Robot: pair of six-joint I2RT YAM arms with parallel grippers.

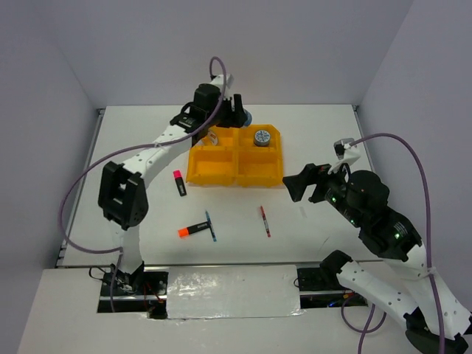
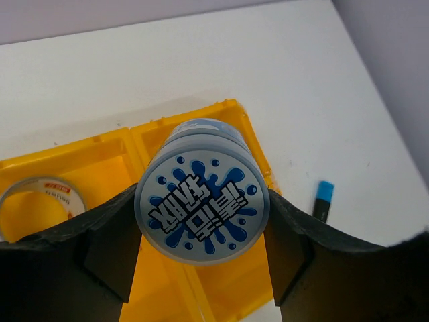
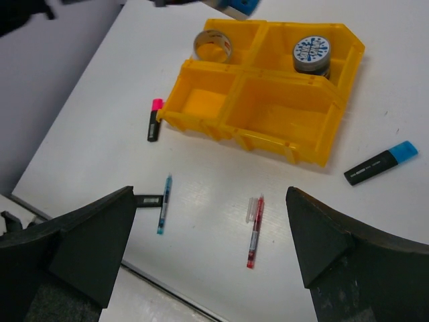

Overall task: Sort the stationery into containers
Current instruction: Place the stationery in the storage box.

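Next, my left gripper releases the blue-grey jar in the orange tray [image 1: 251, 138] [image 2: 186, 162], setting it between the tray's middle divider and the other jar.
My left gripper [image 1: 236, 110] is shut on a blue-grey jar and holds it above the far side of the orange tray [image 1: 258, 171], near the middle divider. The tray's back left compartment holds a silvery ring [image 1: 212, 137]; its back right holds a second jar. On the table lie a pink-capped marker [image 1: 179, 182], an orange-capped marker [image 1: 193, 230], a blue pen [image 1: 210, 226] and a red pen [image 1: 264, 220]. A blue-capped marker [image 3: 381, 163] lies right of the tray. My right gripper [image 1: 293, 184] is open and empty, above the table right of the tray.
The tray's two near compartments [image 3: 268, 117] hold nothing. White walls close in the table at the back and both sides. The table's near edge [image 3: 167, 302] runs just below the pens in the right wrist view.
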